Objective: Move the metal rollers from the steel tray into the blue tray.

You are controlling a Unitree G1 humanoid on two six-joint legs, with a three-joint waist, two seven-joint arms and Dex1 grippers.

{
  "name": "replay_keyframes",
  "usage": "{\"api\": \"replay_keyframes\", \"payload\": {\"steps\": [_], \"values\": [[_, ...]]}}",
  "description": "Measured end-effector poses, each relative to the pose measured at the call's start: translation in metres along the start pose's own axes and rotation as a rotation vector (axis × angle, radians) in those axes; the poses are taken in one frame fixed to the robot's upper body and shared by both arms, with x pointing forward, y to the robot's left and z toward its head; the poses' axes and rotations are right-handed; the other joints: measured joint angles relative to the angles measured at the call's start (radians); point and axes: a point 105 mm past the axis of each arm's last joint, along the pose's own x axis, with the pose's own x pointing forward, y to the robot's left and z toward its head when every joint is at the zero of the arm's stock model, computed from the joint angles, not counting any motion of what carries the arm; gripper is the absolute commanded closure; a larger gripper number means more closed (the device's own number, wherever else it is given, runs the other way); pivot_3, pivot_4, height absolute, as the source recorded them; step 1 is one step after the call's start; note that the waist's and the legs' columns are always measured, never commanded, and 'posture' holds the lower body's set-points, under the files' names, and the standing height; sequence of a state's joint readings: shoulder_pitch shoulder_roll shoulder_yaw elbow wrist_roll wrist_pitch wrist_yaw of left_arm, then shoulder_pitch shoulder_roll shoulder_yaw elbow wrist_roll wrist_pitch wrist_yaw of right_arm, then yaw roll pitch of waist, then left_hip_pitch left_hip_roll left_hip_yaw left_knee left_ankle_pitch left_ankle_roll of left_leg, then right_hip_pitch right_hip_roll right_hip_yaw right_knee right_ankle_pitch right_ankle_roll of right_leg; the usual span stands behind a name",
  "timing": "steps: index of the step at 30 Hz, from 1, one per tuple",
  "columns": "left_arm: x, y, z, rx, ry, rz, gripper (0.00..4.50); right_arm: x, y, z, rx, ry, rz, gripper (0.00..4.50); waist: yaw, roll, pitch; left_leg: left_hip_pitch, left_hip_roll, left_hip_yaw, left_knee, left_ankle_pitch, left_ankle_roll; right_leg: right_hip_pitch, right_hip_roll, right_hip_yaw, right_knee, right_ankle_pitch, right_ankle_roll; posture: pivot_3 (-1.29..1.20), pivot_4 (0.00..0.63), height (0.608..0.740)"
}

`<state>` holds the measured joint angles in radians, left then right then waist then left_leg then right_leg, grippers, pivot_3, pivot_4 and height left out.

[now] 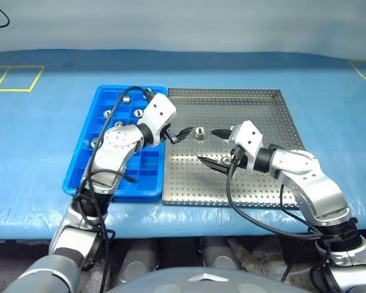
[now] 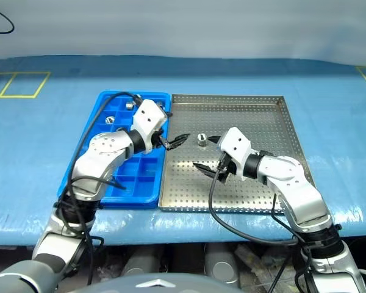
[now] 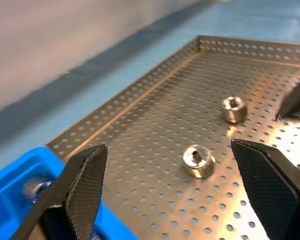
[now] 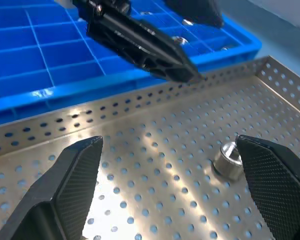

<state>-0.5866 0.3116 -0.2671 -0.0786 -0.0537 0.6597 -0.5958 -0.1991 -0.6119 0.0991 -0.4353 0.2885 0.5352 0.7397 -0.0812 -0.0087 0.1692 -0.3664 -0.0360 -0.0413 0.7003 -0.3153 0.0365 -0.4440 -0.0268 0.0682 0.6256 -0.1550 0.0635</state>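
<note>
The robot's left gripper needs to close on the round side of the metal roller (image 1: 200,135) (image 3: 202,167) that stands nearest the blue tray on the steel tray.
The steel tray (image 1: 256,104) lies right of the blue tray (image 1: 100,177). One metal roller (image 1: 200,132) stands on the steel tray between my two grippers. My left gripper (image 1: 178,133) hovers over the steel tray's left edge, open and empty, aimed at that roller (image 3: 198,160); a second roller (image 3: 233,108) stands beyond it. My right gripper (image 1: 214,148) is open and empty just right of the roller (image 4: 228,160). Several rollers (image 1: 126,97) sit in the blue tray's far compartments.
Both trays rest on a table with a blue cover (image 1: 43,140), whose front edge is close to me. Yellow tape lines (image 1: 15,78) mark the far left. A black cable (image 1: 119,101) loops over the blue tray from my left wrist.
</note>
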Motion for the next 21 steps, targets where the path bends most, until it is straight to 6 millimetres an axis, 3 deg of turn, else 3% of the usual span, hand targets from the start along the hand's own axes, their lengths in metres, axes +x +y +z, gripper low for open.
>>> {"api": "replay_keyframes", "payload": {"steps": [3, 7, 14, 21], "values": [[0.016, 0.016, -0.019, 0.019, 0.11, 0.042, 0.21, -0.003, 0.006, -0.001, 0.007, -0.006, -0.02, 0.0, -0.029, 0.0, 0.0, 0.0, 0.0, 0.0, 0.0, 0.0, 0.0, 0.0, 0.001, 0.001, 0.0, 0.0, 0.0, -0.28, 0.15, 0.74], [0.029, 0.024, -0.03, 0.015, 0.158, 0.067, 0.21, -0.005, 0.01, -0.006, 0.039, 0.0, -0.051, 0.0, -0.061, 0.0, 0.0, 0.0, 0.0, 0.002, 0.0, 0.0, 0.002, 0.0, 0.0, 0.002, -0.001, 0.001, 0.002, -0.31, 0.15, 0.74], [0.047, 0.015, -0.027, 0.004, 0.144, 0.01, 0.21, -0.006, 0.01, -0.005, 0.042, -0.008, -0.073, 0.0, -0.112, 0.0, 0.0, 0.0, 0.0, 0.003, 0.0, 0.0, 0.002, 0.0, 0.0, 0.003, 0.0, 0.001, 0.002, -0.31, 0.15, 0.74], [0.051, 0.02, -0.045, 0.005, 0.224, 0.043, 0.21, -0.006, 0.01, -0.005, 0.043, -0.01, -0.074, 0.0, -0.149, 0.0, 0.0, 0.0, 0.0, 0.003, 0.0, 0.0, 0.003, 0.0, 0.0, 0.004, 0.0, -0.001, 0.006, -0.3, 0.15, 0.74]]}}
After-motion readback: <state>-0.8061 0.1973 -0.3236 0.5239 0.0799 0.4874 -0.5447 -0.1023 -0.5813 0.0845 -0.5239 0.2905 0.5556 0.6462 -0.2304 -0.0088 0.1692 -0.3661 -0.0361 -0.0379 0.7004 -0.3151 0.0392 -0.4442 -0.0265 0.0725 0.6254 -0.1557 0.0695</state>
